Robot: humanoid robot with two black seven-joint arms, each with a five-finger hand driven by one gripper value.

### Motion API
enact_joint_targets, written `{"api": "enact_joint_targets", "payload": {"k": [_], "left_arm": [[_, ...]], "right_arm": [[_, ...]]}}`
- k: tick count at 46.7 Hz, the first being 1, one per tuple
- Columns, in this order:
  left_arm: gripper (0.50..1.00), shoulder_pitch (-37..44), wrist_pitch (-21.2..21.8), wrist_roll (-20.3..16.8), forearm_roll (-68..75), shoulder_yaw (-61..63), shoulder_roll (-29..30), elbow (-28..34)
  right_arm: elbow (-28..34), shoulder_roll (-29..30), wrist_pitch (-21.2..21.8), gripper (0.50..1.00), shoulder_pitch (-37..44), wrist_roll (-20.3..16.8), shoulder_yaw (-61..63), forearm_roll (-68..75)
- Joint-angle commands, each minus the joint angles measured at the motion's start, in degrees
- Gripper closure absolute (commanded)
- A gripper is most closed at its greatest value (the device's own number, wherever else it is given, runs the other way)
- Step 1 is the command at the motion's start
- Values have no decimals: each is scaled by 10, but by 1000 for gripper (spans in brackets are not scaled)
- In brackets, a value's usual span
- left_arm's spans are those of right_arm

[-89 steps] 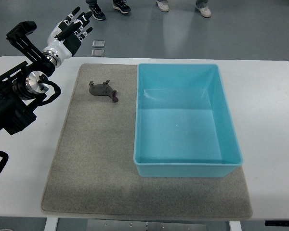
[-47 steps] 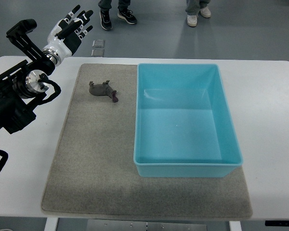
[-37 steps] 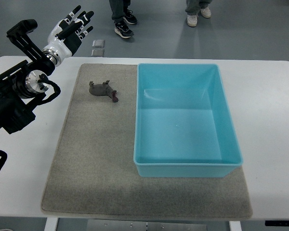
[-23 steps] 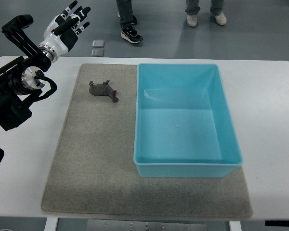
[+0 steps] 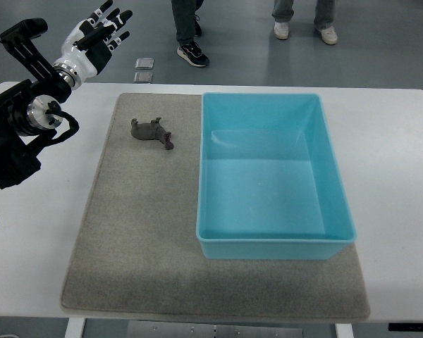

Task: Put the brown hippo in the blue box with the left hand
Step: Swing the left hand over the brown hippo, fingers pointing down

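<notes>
The brown hippo is next for my left gripper. It should go there and close around the middle of its body (image 5: pixel 149 132), behind its head.
The brown hippo (image 5: pixel 152 132) lies on its side on the grey mat (image 5: pixel 141 225), near the mat's far left part, just left of the blue box (image 5: pixel 268 176). The box is open on top and holds nothing. My left hand (image 5: pixel 95 32) hangs past the table's far left corner, well up and left of the hippo, fingers spread and holding nothing. Its black arm comes in from the left edge. The right arm does not show.
The white table (image 5: pixel 395 162) carries the mat and box. Beyond its far edge, on the floor, people's feet (image 5: pixel 192 53) stand, and two small grey plates (image 5: pixel 144 69) lie.
My left hand and arm have drawn back up and to the left, away from the mat. The hippo and box have not moved. The people's feet have shifted.
</notes>
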Motion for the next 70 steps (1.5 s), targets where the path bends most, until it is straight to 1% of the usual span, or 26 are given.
{"api": "enact_joint_targets", "payload": {"k": [1,11,26,37,47,60,70], "left_arm": [[500,-6,-3,0,1,34,7,-10],[500,-13,-5,0,28,79,24,-37],[500,-13,-7,0,174,83,58,-88],[500,-13,-43,0,281,99,72,-96],[500,-17,-51,0,324,114,79,-97],[500,-23,-92,-1,486,113,87,-105],[500,-36,-108,-2,597,113,101,-121]], "right_arm": [[0,0,0,564,0,0,0,0],[0,0,0,564,0,0,0,0],[0,0,0,564,0,0,0,0],[0,0,0,564,0,0,0,0],[0,0,0,564,0,0,0,0],[0,0,0,564,0,0,0,0],[-1,0,0,564,0,0,0,0]]}}
